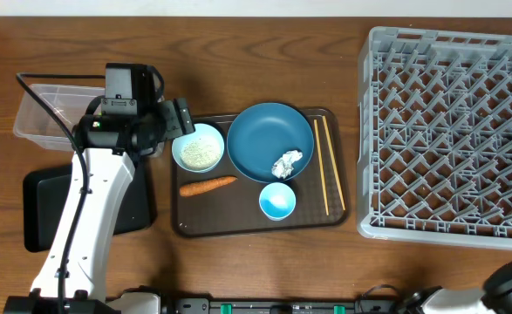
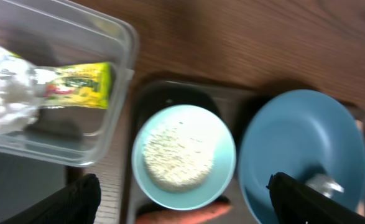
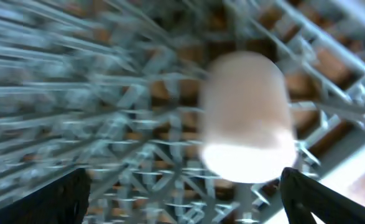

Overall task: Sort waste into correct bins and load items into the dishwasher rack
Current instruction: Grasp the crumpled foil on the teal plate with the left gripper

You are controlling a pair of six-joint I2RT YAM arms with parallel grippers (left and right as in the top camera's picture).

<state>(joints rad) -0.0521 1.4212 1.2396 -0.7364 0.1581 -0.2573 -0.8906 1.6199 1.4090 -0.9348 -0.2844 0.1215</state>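
The robot's left gripper needs to next go to the crumpled napkin (image 1: 285, 164) (image 2: 324, 185) on the dark-blue plate and close there.
My left gripper (image 2: 183, 202) is open and empty, hovering over the pale bowl (image 2: 183, 155) of white rice (image 1: 198, 150) at the left end of the brown tray; it shows in the overhead view (image 1: 180, 122) too. An orange carrot (image 1: 208, 185) lies in front of the bowl. The dark-blue plate (image 1: 269, 139) holds a crumpled napkin (image 1: 287, 163). A small light-blue bowl (image 1: 277, 201) and two chopsticks (image 1: 322, 166) are on the tray. The clear tub (image 2: 117, 74) holds the yellow-green wrapper (image 2: 83, 84). My right gripper (image 3: 182, 199) is open over the grey rack (image 1: 452, 131), a white cup (image 3: 247, 124) standing in it.
The brown serving tray (image 1: 186, 225) sits mid-table. The flat black tray (image 1: 37, 209) lies at the front left, partly under my left arm. The clear tub (image 1: 42, 109) is behind it. The rack fills the right side; my right arm's base (image 1: 508, 283) is at the front right.
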